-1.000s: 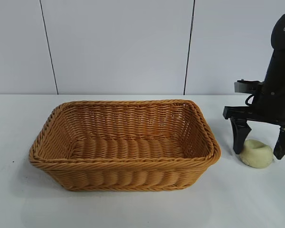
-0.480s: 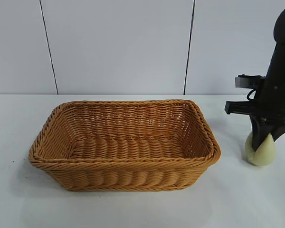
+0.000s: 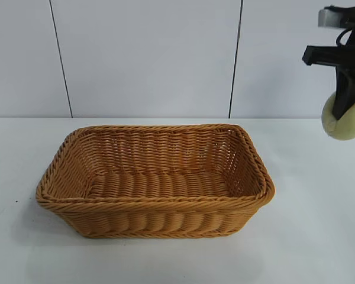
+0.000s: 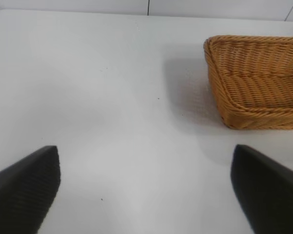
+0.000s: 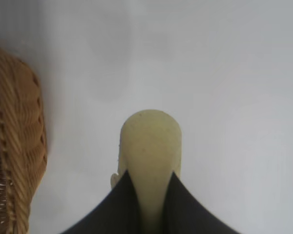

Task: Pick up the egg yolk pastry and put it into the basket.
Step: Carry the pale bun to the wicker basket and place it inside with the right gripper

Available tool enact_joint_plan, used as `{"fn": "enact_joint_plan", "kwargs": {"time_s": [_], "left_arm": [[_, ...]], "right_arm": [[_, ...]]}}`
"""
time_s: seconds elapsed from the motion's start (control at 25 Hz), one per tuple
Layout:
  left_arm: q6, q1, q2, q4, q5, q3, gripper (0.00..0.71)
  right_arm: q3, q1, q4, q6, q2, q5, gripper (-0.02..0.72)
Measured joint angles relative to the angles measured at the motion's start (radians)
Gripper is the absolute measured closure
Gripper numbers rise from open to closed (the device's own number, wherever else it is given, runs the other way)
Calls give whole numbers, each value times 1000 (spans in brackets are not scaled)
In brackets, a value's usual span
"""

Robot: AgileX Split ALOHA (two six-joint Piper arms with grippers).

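My right gripper is to release the egg yolk pastry. It will set it on the middle of the wicker basket's bottom [image 3: 158, 184], near the front rim.
The pale yellow egg yolk pastry [image 3: 345, 120] hangs squeezed in my right gripper [image 3: 346, 112], high above the table at the far right, well clear of the surface. In the right wrist view the pastry [image 5: 150, 146] bulges out past the two black fingers [image 5: 118, 209] pressed tight on it. The orange-brown wicker basket [image 3: 59, 171] stands empty at the middle of the table, to the left of the held pastry; its corner shows as the basket [image 5: 17, 126] in the right wrist view. My left gripper [image 4: 146, 187] hovers open over bare table, with the basket [image 4: 219, 83] ahead of it.
The white table [image 3: 307, 236] runs to a pale panelled wall [image 3: 148, 53] behind the basket.
My right gripper closed on the pastry where it lay on the table, then lifted it straight up to well above basket height. The left gripper has stayed put.
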Motion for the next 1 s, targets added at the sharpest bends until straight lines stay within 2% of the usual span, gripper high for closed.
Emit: {"fn": "enact_joint_plan", "kwargs": {"time_s": [0.08,0.32,0.52,0.56,0.72,0.76,1.0], "left_arm": [[0,0,0,0,0,0,14],[0,0,0,0,0,0,14],[0,0,0,0,0,0,14],[0,0,0,0,0,0,14],[0,0,0,0,0,0,14],[0,0,0,0,0,0,14],[0,0,0,0,0,0,14]], "right_arm": [[0,0,1,0,-24,4,682],[-1,29,54,-3,-66,16,682],[-22,165,63,-1,-69,2,682],[-22,165,63,-1,-69,2,682],[-24,296,65,32,-69,-29,682],[-24,356,66,46,-69,-39,682],[-24,520,68,96,-69,-88,684]]}}
